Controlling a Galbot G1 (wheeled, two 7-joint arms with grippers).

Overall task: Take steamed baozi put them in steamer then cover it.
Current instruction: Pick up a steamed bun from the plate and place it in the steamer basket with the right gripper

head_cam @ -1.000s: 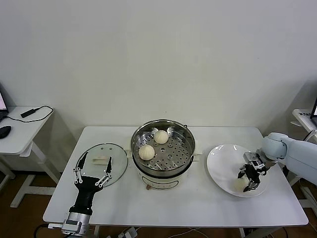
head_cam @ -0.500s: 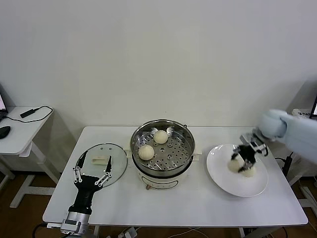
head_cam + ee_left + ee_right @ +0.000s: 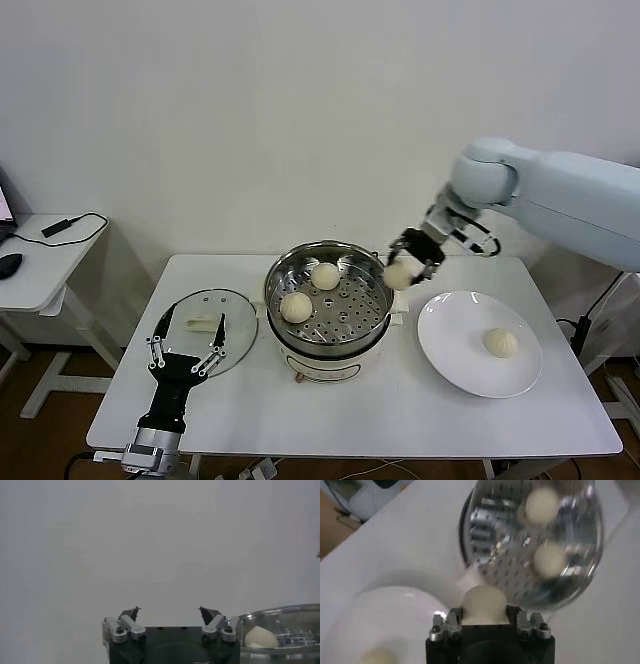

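Note:
My right gripper needs to put the baozi down and let it go on the bare tray (image 3: 341,325) (image 3: 493,527) by the front rim of the steamer.
The shiny steamer (image 3: 376,300) stands mid-table with two baozi (image 3: 324,276) (image 3: 296,307) on its perforated tray. My right gripper (image 3: 408,262) hangs just above the steamer's right rim, shut on a third baozi (image 3: 400,271). In the right wrist view that baozi (image 3: 484,602) fills the gap between the fingers of the right gripper (image 3: 485,611), with the steamer (image 3: 485,535) beyond. One more baozi (image 3: 500,343) lies on the white plate (image 3: 450,340). The glass cover (image 3: 240,305) lies flat left of the steamer. Over it my left gripper (image 3: 196,320) waits open (image 3: 170,612) and empty.
The white table (image 3: 400,420) ends close behind the steamer at a wall. A side desk (image 3: 40,260) with a cable stands at the far left. In the left wrist view the steamer's rim (image 3: 295,611) and a baozi (image 3: 260,637) show beside the left gripper.
My right gripper has lifted a baozi off the plate and carried it up and left to the steamer's right rim. One baozi stays on the plate. The left arm has not moved.

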